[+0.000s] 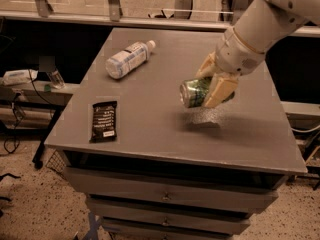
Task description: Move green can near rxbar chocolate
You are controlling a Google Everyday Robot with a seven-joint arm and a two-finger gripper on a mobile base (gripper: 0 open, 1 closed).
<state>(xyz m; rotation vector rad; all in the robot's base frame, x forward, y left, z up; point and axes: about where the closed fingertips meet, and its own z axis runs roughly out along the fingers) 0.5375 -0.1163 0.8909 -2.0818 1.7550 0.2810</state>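
Note:
My gripper is holding the green can, lifted a little above the tabletop now. It will let go of the can on the grey tabletop (140, 112) beside the inner long edge of the rxbar chocolate.
The green can (192, 92) is held on its side, lifted a little above the grey tabletop (150, 129), with its silver end facing left. My gripper (212, 81) is shut on the can, its tan fingers (218, 90) wrapped around the can's right half; the white arm comes in from the upper right. The rxbar chocolate (104, 120) lies flat near the table's front left corner, well to the left of the can.
A clear plastic bottle with a white label (127, 59) lies on its side at the back left of the table. Drawers (165, 196) sit below the tabletop. Cables and a low shelf stand on the floor to the left.

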